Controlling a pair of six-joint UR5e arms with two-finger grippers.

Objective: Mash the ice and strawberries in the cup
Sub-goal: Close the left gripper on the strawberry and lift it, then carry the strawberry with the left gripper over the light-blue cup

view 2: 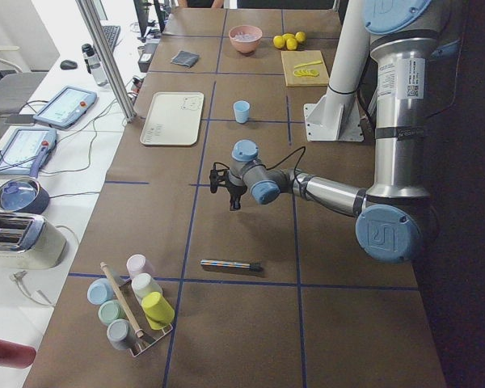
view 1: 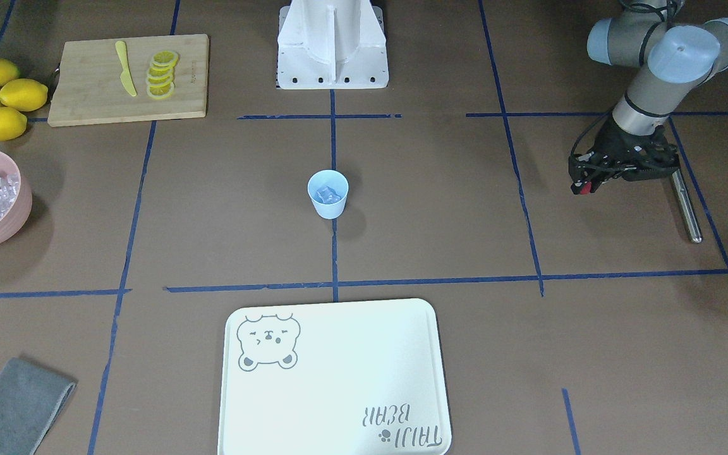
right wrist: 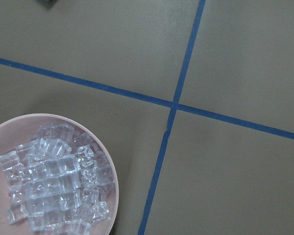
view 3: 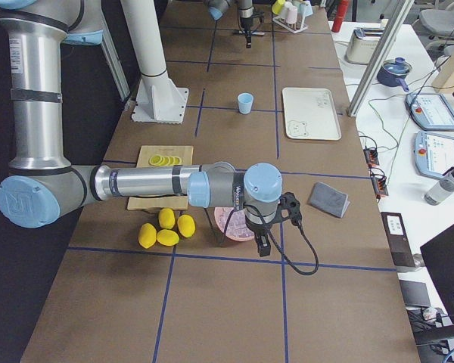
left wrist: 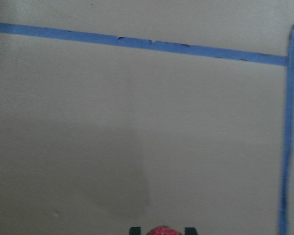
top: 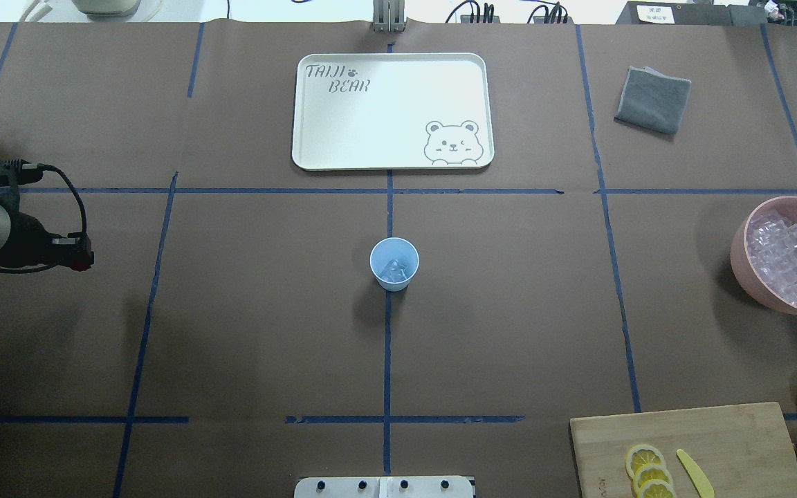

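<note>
My left gripper is holding the strawberry. It will let it go over the ice cubes inside the pale-blue cup (view 1: 328, 191).
The pale-blue cup (view 1: 328, 197) stands upright at the table's middle, with a few clear ice cubes (top: 395, 269) inside. My left gripper (view 1: 582, 188) hovers far out at the table's left end, shut on the small red strawberry (left wrist: 162, 230), which shows between its fingertips in the left wrist view. My right gripper (view 3: 263, 246) hangs beside the pink bowl (right wrist: 112, 182) heaped with ice cubes (right wrist: 54, 186). It shows only in the exterior right view, so I cannot tell whether it is open or shut.
A metal rod (view 1: 686, 205) lies on the table by the left gripper. A white bear tray (top: 391, 111) sits beyond the cup. A cutting board (view 1: 86, 95) carries lemon slices and a yellow knife, with whole lemons (view 1: 0, 95) beside it. A grey cloth (top: 653, 99) lies far right.
</note>
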